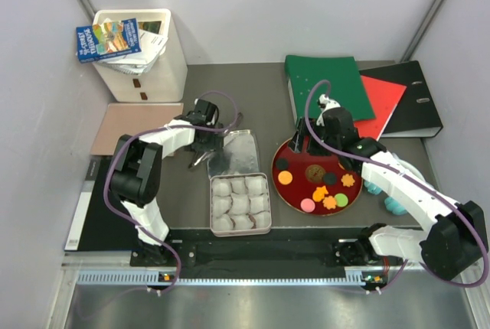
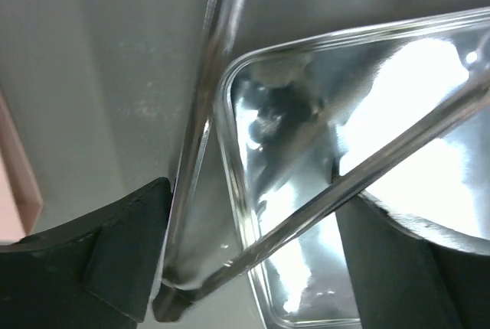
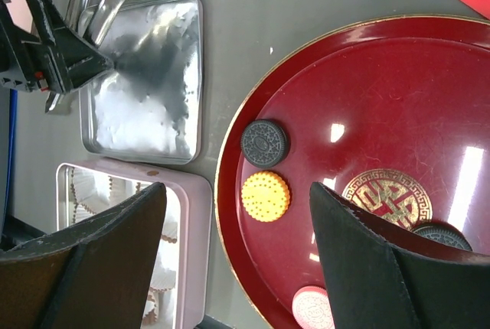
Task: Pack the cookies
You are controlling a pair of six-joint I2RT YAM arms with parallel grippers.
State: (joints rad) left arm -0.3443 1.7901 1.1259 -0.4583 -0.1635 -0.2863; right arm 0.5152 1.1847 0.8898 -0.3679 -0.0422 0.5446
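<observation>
The left gripper's fingers meet the spread tongs crooked near the tongs' joined end, so the robot should open them, straighten up and take both tong arms farther (image 2: 215, 50) along.
The cookies lie on a round red plate (image 1: 295, 191) with a gold emblem: black rounds (image 1: 282, 164), an orange round (image 1: 285, 178), orange flowers (image 1: 348, 180), a pink one (image 1: 307, 205) and a green one (image 1: 341, 200). My right gripper (image 1: 302, 143) hovers open over the plate's left part; the orange round (image 3: 266, 196) and a black round (image 3: 264, 142) show between its fingers (image 3: 115, 245). My left gripper (image 1: 202, 148) is open around metal tongs (image 2: 200, 115) beside the silver lid (image 1: 237, 153); both fingers touch the spread tong arms.
A pink tin (image 1: 213, 229) filled with white paper cups stands left of the plate. Turquoise headphones (image 1: 395, 205) lie right of the plate. Green (image 1: 325, 84) and red (image 1: 383, 99) folders and a black binder (image 1: 417, 103) lie behind. A white bin (image 1: 145, 53) stands at the back left.
</observation>
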